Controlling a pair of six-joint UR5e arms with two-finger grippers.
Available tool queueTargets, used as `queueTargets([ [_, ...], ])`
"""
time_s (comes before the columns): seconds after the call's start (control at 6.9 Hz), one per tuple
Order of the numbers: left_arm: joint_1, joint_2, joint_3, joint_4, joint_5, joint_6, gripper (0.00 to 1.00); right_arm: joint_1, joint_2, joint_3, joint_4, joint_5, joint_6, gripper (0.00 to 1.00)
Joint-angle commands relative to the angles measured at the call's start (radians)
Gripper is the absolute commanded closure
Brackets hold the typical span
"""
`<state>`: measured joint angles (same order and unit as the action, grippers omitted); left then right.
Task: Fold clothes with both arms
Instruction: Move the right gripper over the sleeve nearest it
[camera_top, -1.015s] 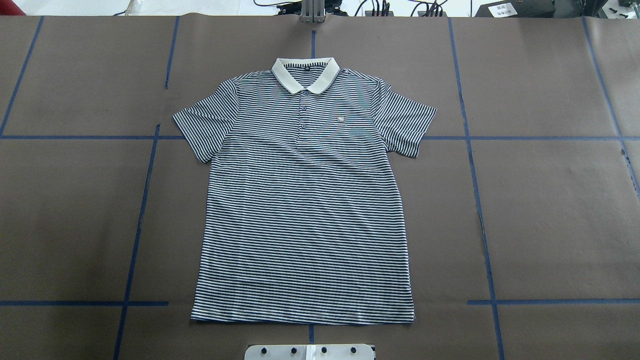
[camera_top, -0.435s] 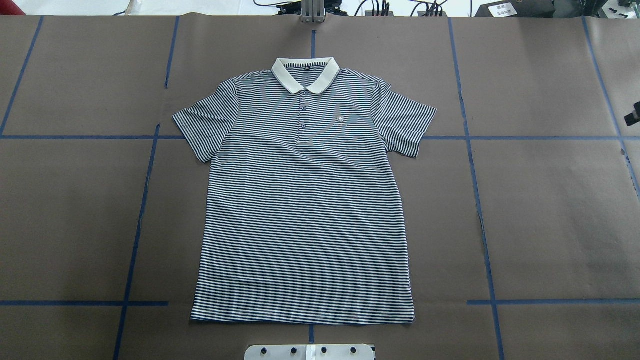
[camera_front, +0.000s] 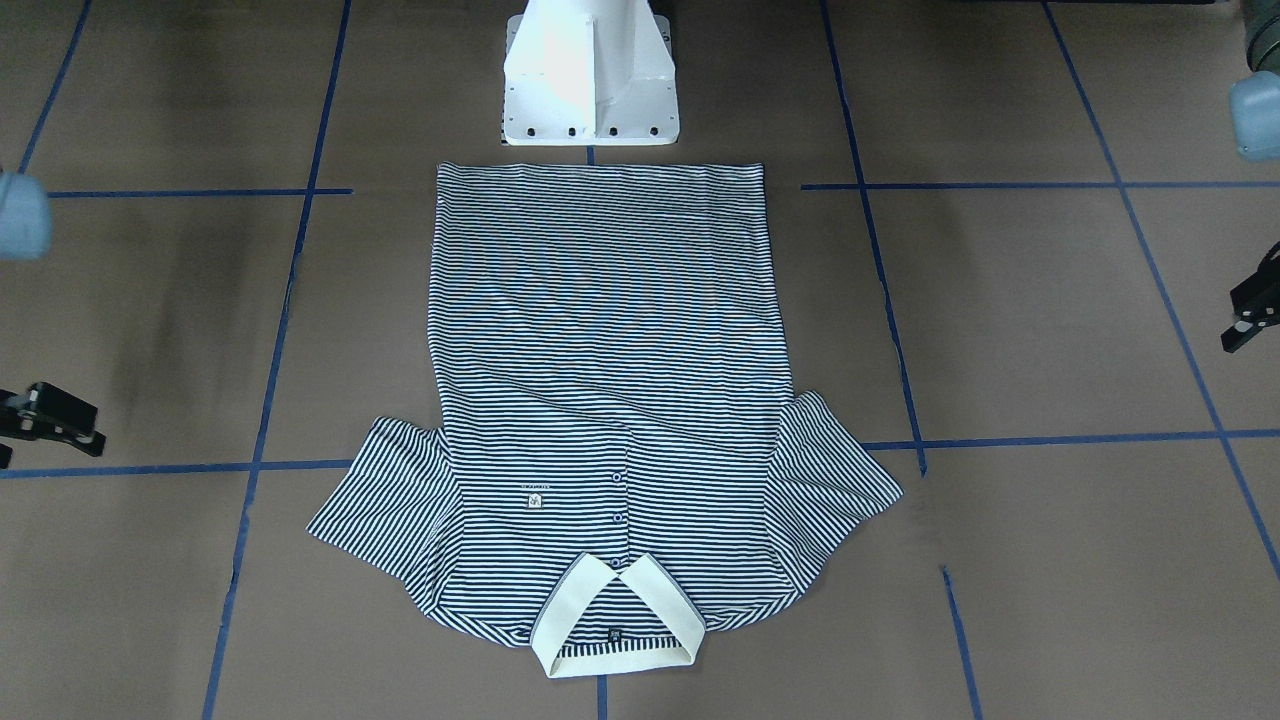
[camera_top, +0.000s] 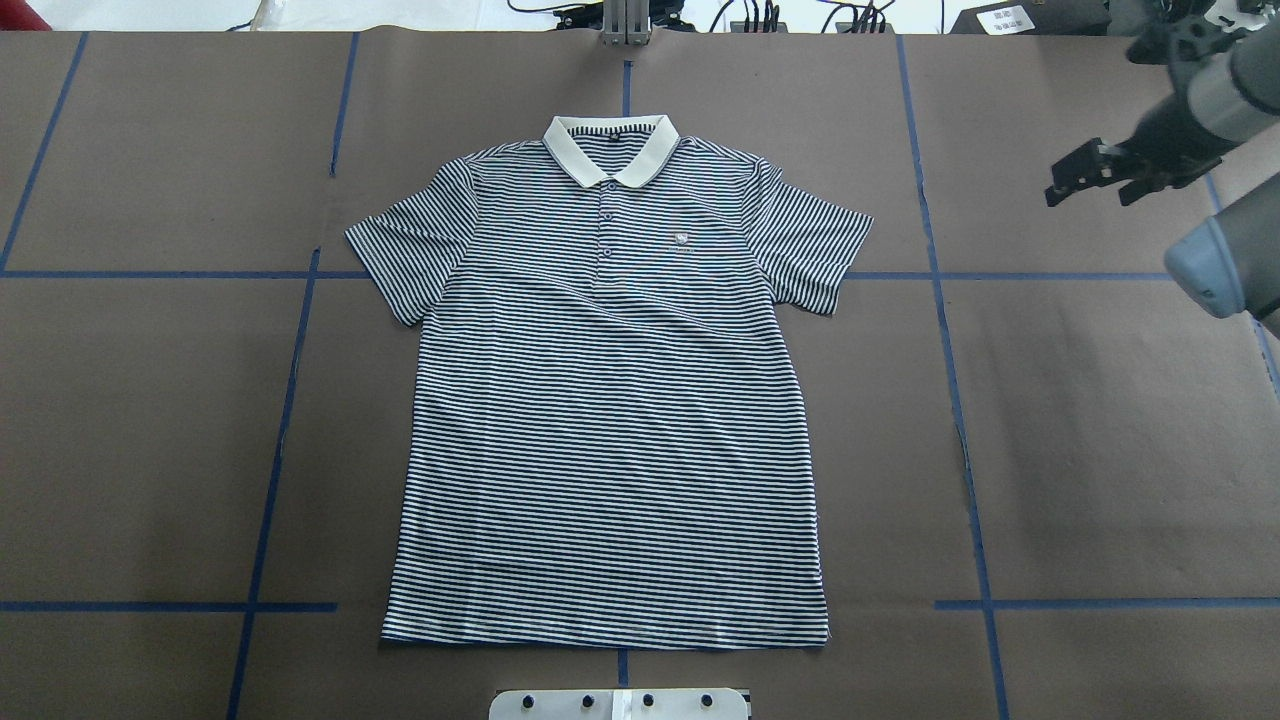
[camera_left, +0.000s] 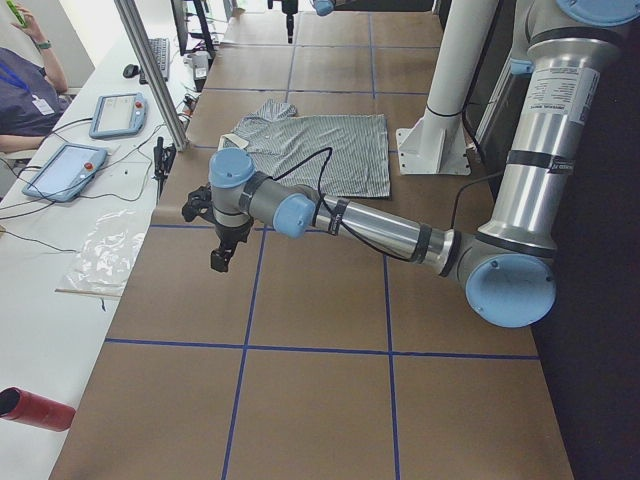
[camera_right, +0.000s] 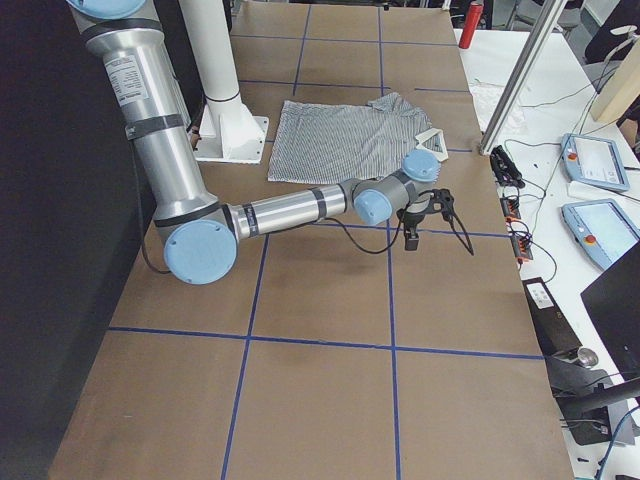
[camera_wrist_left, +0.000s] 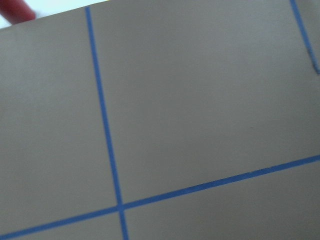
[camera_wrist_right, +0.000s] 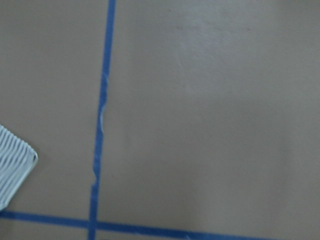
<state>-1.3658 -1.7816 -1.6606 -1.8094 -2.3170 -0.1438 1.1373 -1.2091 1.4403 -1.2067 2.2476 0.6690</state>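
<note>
The striped polo shirt's nearest sleeve is next for my right gripper, which should close on the sleeve's open end (camera_front: 324, 510) (camera_wrist_right: 29, 167), by its collar-side corner.
The striped polo shirt (camera_top: 610, 420) lies flat and face up in the middle of the table, collar (camera_top: 610, 150) at the far side and both sleeves spread; it also shows in the front view (camera_front: 600, 350). My right gripper (camera_top: 1090, 185) hovers open and holding nothing, well to the right of the right sleeve. In the right wrist view a corner of that sleeve (camera_wrist_right: 15, 170) shows at lower left. My left gripper (camera_front: 1255, 310) shows only partly at the front view's edge, far from the shirt; I cannot tell its state. It hangs over bare table in the exterior left view (camera_left: 222, 250).
Brown paper marked with blue tape lines (camera_top: 950, 400) covers the table. The white pedestal base (camera_front: 590, 80) stands just behind the hem. An operators' desk with tablets (camera_left: 65, 170) and a seated person (camera_left: 25, 90) runs along the far side. A red cylinder (camera_left: 35, 408) lies there.
The right arm has swung into the overhead view from the right edge, its gripper now over the far right of the table. The shirt has not moved.
</note>
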Motion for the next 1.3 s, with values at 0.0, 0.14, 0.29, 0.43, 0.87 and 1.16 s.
queueTargets([
  [0.0,0.036,-0.071,0.036,-0.016,0.001,-0.173,0.00,-0.091,0.200,-0.188,0.123,-0.083,0.195,0.00],
  [0.14,0.071,-0.093,0.057,-0.016,0.004,-0.222,0.00,-0.137,0.298,-0.281,0.147,-0.104,0.245,0.00],
  [0.29,0.073,-0.090,0.056,-0.021,0.004,-0.223,0.00,-0.184,0.347,-0.331,0.156,-0.147,0.248,0.00],
  [0.43,0.073,-0.090,0.061,-0.021,0.004,-0.224,0.00,-0.211,0.347,-0.340,0.161,-0.189,0.248,0.00],
  [0.87,0.071,-0.087,0.059,-0.021,0.002,-0.229,0.00,-0.231,0.324,-0.342,0.151,-0.186,0.245,0.01],
  [1.16,0.071,-0.087,0.058,-0.021,0.001,-0.229,0.00,-0.231,0.312,-0.342,0.128,-0.155,0.245,0.01],
])
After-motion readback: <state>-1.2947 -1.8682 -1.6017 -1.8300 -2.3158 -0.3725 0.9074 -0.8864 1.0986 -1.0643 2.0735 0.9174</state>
